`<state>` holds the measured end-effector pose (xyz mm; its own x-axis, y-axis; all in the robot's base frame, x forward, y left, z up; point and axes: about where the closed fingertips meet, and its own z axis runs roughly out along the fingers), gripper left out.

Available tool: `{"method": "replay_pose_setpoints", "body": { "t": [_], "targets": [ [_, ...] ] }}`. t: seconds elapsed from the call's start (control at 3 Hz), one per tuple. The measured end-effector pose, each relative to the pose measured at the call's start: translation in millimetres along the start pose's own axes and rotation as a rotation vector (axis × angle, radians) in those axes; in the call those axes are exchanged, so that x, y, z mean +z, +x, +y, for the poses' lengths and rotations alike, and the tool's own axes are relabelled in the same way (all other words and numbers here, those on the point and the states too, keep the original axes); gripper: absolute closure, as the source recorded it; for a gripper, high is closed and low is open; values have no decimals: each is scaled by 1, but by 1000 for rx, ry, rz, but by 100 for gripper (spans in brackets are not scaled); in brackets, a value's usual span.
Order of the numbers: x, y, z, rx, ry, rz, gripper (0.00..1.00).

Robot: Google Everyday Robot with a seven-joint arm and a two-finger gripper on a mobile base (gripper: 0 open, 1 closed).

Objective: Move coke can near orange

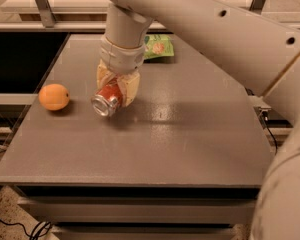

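Next, my gripper sets the coke can down against the orange's inner side (75,84), facing the green snack bag.
The coke can (107,98) is red with a silver end facing the camera, held on its side just above the grey table (190,134). My gripper (117,90) is shut on the can, its pale fingers on either side of it, the white arm coming down from the upper right. The orange (54,96) sits on the table near the left edge, a short gap to the left of the can.
A flat green snack bag (158,47) lies at the back of the table, partly behind my arm. The table's left edge runs close by the orange. Metal shelf frames stand to the left and behind.
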<state>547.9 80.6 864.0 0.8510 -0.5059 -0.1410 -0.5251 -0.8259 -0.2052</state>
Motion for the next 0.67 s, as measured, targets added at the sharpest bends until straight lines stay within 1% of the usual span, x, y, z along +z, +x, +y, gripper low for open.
{"method": "replay_pose_setpoints", "body": {
  "t": [0.33, 0.67],
  "targets": [
    [6, -12, -36, -97, -4, -3, 100],
    [12, -16, -66, -162, -4, -4, 100]
  ]
}}
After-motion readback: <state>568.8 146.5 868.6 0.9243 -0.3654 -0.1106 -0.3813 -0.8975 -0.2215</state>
